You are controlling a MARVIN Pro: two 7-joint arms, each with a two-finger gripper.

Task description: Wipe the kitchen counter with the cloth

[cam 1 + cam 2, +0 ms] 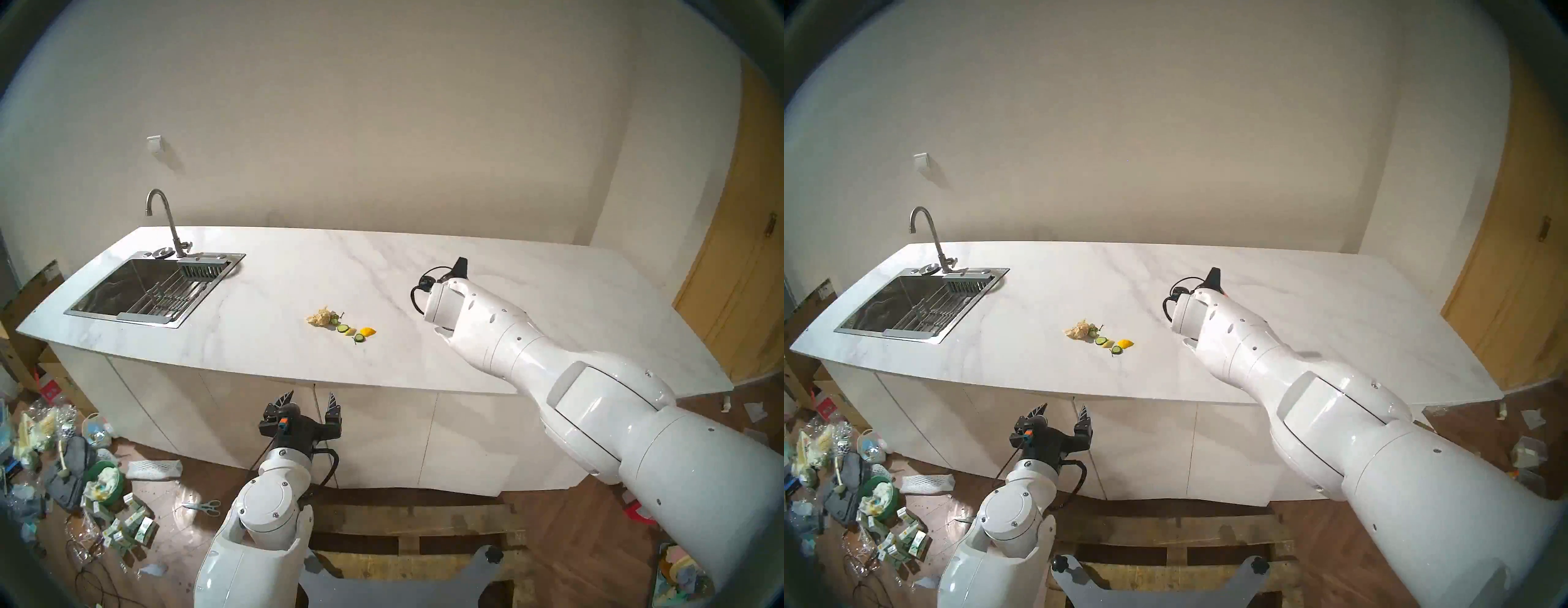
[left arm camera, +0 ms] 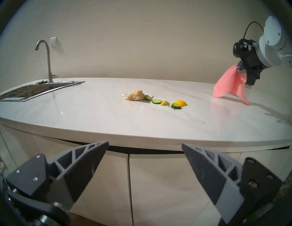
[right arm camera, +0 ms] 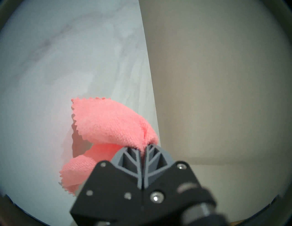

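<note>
My right gripper needs to let go of the salmon-pink cloth on the bare counter (image 1: 479,321) beneath my forearm, at the same level as the yellow peel.
The white marble-look kitchen counter (image 1: 297,276) runs across the head views. My right gripper (image 3: 144,146) is shut on the salmon-pink cloth (image 3: 110,126) and holds it over the counter's right part. In the left wrist view the cloth (image 2: 227,85) hangs from the right gripper (image 2: 239,70), and its lower corners touch the counter (image 2: 110,120). In the head views my right wrist hides the cloth. My left gripper (image 1: 312,397) is open and empty, below the counter's front edge in front of the white cabinets; it also shows in the left wrist view (image 2: 145,145).
A beige papery wad (image 1: 323,317), cucumber slices (image 1: 343,329) and yellow peel pieces (image 1: 367,331) lie mid-counter, left of the cloth. The steel sink (image 1: 148,293) and faucet (image 1: 165,220) are at the counter's left end. Clutter (image 1: 63,467) covers the floor at left.
</note>
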